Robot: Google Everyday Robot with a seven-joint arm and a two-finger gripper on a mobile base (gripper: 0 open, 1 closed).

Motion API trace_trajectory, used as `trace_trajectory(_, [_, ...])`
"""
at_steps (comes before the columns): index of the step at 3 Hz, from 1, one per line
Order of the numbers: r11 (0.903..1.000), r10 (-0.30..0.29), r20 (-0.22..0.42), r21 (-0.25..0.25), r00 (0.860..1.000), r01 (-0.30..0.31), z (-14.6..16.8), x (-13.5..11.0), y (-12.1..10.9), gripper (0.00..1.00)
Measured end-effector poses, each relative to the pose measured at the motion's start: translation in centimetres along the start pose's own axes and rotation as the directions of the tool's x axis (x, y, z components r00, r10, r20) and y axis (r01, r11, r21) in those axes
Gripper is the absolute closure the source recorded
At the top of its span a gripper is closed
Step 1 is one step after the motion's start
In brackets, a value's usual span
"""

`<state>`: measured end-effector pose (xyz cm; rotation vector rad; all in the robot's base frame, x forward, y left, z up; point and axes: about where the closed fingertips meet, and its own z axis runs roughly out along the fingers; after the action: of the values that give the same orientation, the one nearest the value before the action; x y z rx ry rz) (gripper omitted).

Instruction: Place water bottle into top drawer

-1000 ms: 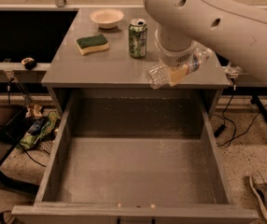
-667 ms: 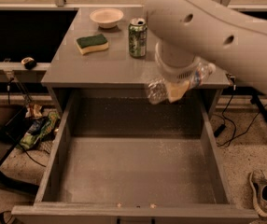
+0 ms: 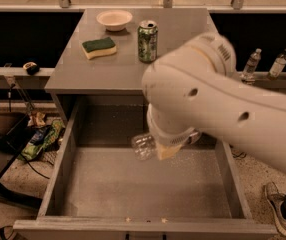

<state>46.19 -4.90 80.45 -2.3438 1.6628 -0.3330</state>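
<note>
The gripper should release the water bottle, held above the drawer bottom now, near the middle of the top drawer's speckled grey bottom (image 3: 129,180).
The top drawer (image 3: 58,169) is pulled wide open below the grey cabinet top; its speckled grey bottom (image 3: 113,189) shows. My gripper (image 3: 169,148) hangs inside the drawer opening near its back, mostly hidden under the big white arm (image 3: 218,94). It is shut on the clear ribbed water bottle (image 3: 144,145), which lies roughly level and sticks out to the left, held above the drawer bottom. The bottle's cap end is hidden behind the gripper.
On the cabinet top (image 3: 113,74) stand a green can (image 3: 147,41), a green-yellow sponge (image 3: 99,47) and a cream bowl (image 3: 114,19). Two small upright bottles (image 3: 251,63) stand on the right shelf. Bags and cables (image 3: 38,139) lie on the floor left; a shoe (image 3: 278,209) at right.
The arm has carried the water bottle down and forward, from the cabinet top's front edge into the open drawer. The view has not shifted.
</note>
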Motion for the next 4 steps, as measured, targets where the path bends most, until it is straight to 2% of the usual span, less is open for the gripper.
trace_trajectory(1, [0.9999,-0.012,0.124,-0.008,0.992,0.013,5.2,-3.7,2.1,1.00])
trace_trajectory(2, [0.9993,-0.036,0.239,0.018,0.970,0.033,9.4,-7.0,2.7,1.00])
trace_trajectory(3, [0.9977,-0.064,0.288,0.041,0.956,0.055,12.8,-9.0,3.0,1.00])
trace_trajectory(4, [0.9960,-0.089,0.277,0.024,0.957,0.086,16.9,-9.4,3.4,1.00])
